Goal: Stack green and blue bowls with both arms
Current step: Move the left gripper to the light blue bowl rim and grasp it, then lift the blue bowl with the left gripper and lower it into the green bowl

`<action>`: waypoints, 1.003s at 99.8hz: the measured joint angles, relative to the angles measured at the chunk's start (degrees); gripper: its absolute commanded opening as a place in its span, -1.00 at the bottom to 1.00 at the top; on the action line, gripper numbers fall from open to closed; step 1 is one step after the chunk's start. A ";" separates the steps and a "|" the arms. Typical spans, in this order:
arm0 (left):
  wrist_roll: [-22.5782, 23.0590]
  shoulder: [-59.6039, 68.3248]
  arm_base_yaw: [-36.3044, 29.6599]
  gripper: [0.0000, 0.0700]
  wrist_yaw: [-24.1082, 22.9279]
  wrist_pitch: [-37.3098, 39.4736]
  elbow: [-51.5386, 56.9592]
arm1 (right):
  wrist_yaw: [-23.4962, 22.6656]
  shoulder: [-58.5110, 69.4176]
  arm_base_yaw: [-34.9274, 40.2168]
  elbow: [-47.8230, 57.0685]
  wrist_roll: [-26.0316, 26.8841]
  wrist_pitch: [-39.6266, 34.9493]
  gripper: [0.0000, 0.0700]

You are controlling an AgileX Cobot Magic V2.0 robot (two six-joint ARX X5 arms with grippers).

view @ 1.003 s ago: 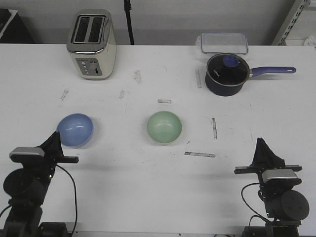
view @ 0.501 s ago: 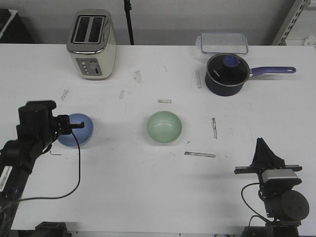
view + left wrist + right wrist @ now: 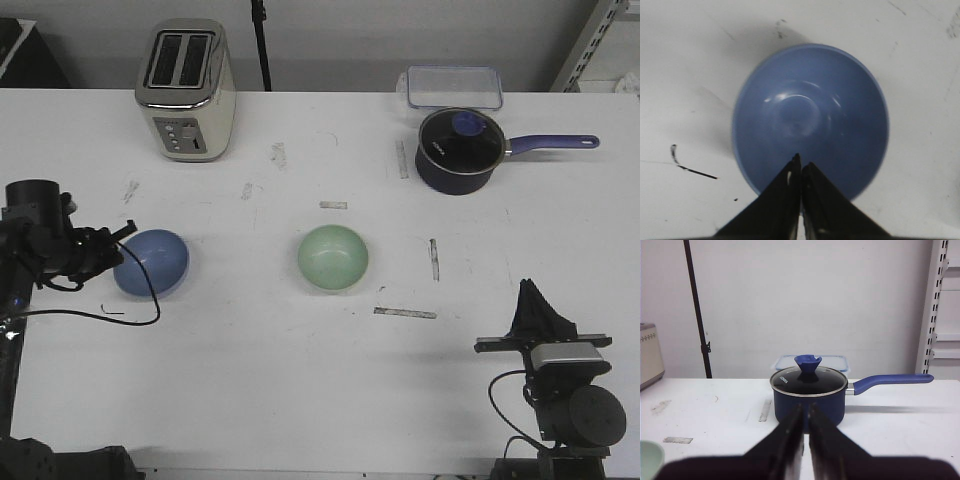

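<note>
The robot's left gripper should next close on the rim (image 3: 117, 262) (image 3: 802, 204) of the blue bowl, on the side farthest from the green bowl.
The light blue bowl (image 3: 155, 263) sits upright on the table's left. The pale green bowl (image 3: 333, 257) sits upright near the middle, a bowl's width or more to its right. My left gripper (image 3: 122, 240) is shut and empty, hovering at the blue bowl's left rim. In the left wrist view the shut tips (image 3: 801, 163) point down over the inside of the blue bowl (image 3: 810, 110) near its rim. My right gripper (image 3: 528, 288) is shut and empty, low at the front right, far from both bowls. The right wrist view shows its tips (image 3: 806, 407) and a sliver of the green bowl (image 3: 650, 457).
A dark navy saucepan (image 3: 458, 150) with a glass lid and purple handle stands at the back right, also in the right wrist view (image 3: 809, 397). A clear lidded box (image 3: 454, 86) lies behind it. A cream toaster (image 3: 186, 90) stands at the back left.
My left arm has come down from its front-left rest and swung out to the blue bowl's left rim. The bowls and my right arm have not moved.
</note>
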 measured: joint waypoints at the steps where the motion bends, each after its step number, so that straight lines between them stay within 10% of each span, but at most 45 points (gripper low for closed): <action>1: -0.09 0.00 0.39 -0.60 0.00 0.00 0.00 | 0.00 0.00 0.00 0.00 0.00 0.00 -0.98; 17: 0.11 0.11 5.09 0.09 -0.02 -0.96 0.00 | 0.00 0.00 0.00 0.00 0.00 0.02 -0.98; 67: 4.09 10.82 4.98 0.08 0.04 0.09 0.00 | 0.00 0.00 0.00 0.00 0.00 0.02 -0.98; 83: 5.25 14.29 3.72 -0.02 0.04 1.62 0.02 | 0.00 0.00 0.00 0.00 0.00 0.02 -0.98; 100: 5.97 17.46 2.36 -0.79 0.04 1.88 0.00 | 0.00 0.00 0.00 0.00 0.00 0.00 -0.98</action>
